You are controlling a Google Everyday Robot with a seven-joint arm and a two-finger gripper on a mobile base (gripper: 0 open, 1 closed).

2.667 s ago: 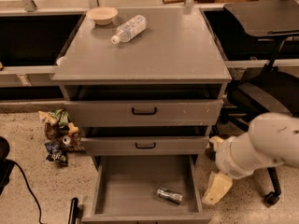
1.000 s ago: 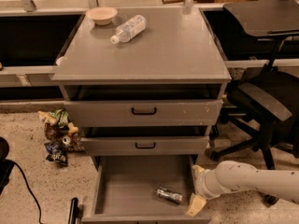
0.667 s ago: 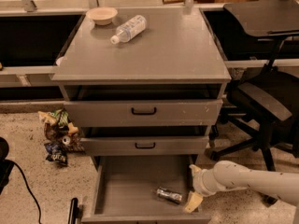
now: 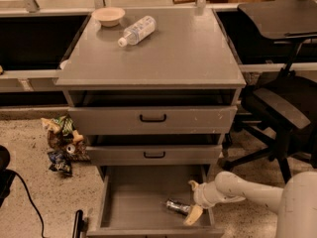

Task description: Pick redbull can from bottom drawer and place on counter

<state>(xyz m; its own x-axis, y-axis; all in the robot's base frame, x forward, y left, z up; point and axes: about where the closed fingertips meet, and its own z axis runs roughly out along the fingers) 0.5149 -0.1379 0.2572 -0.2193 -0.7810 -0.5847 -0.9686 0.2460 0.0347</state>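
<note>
Next, I grip the redbull can's end [image 4: 185, 208] nearest the white arm, leaving its far end outside my fingers.
The redbull can [image 4: 176, 207] lies on its side on the floor of the open bottom drawer [image 4: 133, 202], toward the front right. My gripper [image 4: 192, 200] reaches in from the right on a white arm, low inside the drawer at the can's right end. Its fingers are spread apart: one cream fingertip [image 4: 192, 215] lies just right of the can, and the other sits behind it. The can is not lifted. The grey counter [image 4: 178, 53] tops the cabinet.
A clear plastic bottle [image 4: 136, 30] and a shallow bowl [image 4: 108, 16] sit at the counter's back left. The two upper drawers [image 4: 151, 118] stand slightly open. A black office chair [image 4: 282, 103] is at the right. Crumpled wrappers [image 4: 62, 143] lie on the floor at left.
My arm has dropped from beside the cabinet and reached left into the bottom drawer, bringing the gripper up to the can's right end. The can has not moved.
</note>
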